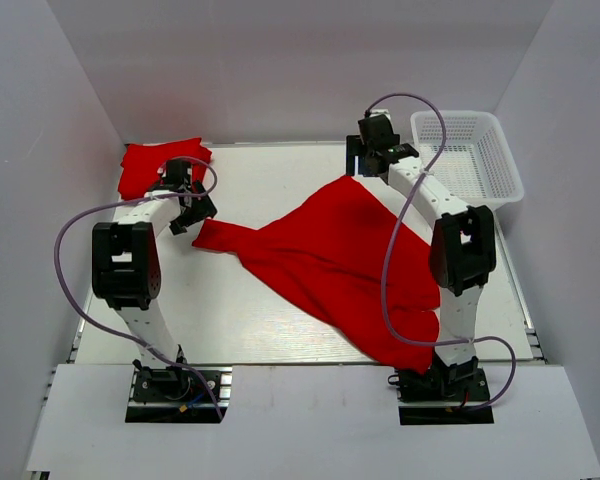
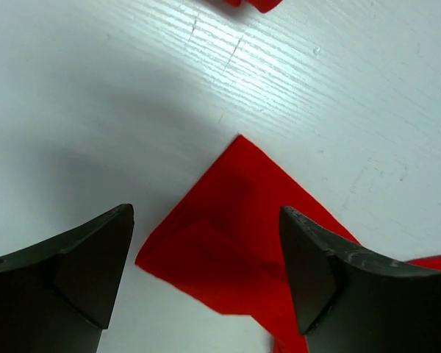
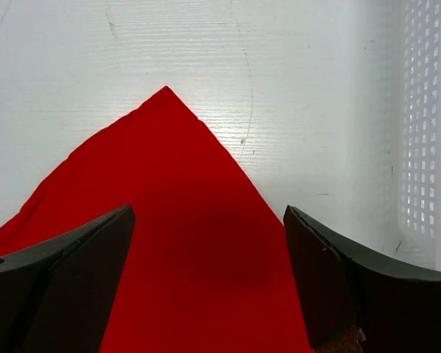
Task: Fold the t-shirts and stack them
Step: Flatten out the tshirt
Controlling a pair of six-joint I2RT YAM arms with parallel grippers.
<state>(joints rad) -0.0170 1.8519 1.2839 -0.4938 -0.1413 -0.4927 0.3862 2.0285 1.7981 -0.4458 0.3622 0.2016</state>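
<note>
The spread red t-shirt's far corner (image 1: pixel 346 179) (image 3: pixel 167 94), toward the back of the table, is the next spot my right gripper should move to, and it should close there.
A red t-shirt (image 1: pixel 330 265) lies spread flat across the middle of the table. A second red t-shirt (image 1: pixel 145 165) lies folded at the far left. My left gripper (image 1: pixel 195 212) is open above the spread shirt's left sleeve corner (image 2: pixel 235 235), with nothing in it. My right gripper (image 1: pixel 365 160) is open above the shirt's far corner (image 3: pixel 184 213), also empty. The wrist views show each corner lying flat on the table beyond the open fingertips.
A white mesh basket (image 1: pixel 470 155) stands at the far right, its wall showing in the right wrist view (image 3: pixel 426 132). White walls close in the table on the left, back and right. Cables loop from both arms.
</note>
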